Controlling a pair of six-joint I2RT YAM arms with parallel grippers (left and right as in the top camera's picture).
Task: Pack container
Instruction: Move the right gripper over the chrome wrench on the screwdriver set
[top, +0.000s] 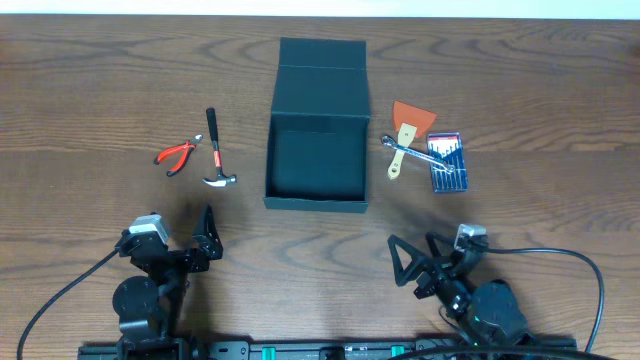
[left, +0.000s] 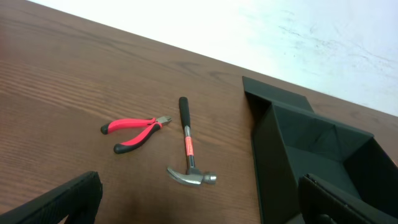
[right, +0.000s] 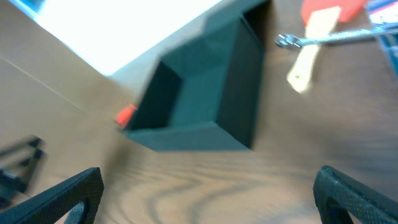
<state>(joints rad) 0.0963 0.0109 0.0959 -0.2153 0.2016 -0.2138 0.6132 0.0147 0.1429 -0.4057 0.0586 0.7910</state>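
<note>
The robot's right gripper will next move to the middle of the wrench (top: 419, 155) (right: 356, 35), between the orange scraper and the blue screwdriver set, and close there.
The container (top: 318, 140) is a dark teal-black square box in the middle of the table, open and empty, with its flap lid lying back. It also shows in the left wrist view (left: 311, 149) and, blurred, in the right wrist view (right: 199, 106). My left gripper (top: 195, 240) is open and empty near the front left, over bare table (left: 199, 205). My right gripper (top: 420, 255) is open and empty near the front right, in front of the box (right: 208, 199).
Left of the box lie red-handled pliers (top: 176, 154) (left: 134, 130) and a small hammer (top: 215, 150) (left: 186, 146). To its right lie an orange scraper (top: 410, 125) (right: 317, 31), a wrench (top: 410, 152) (right: 336, 38) and a blue screwdriver set (top: 446, 162).
</note>
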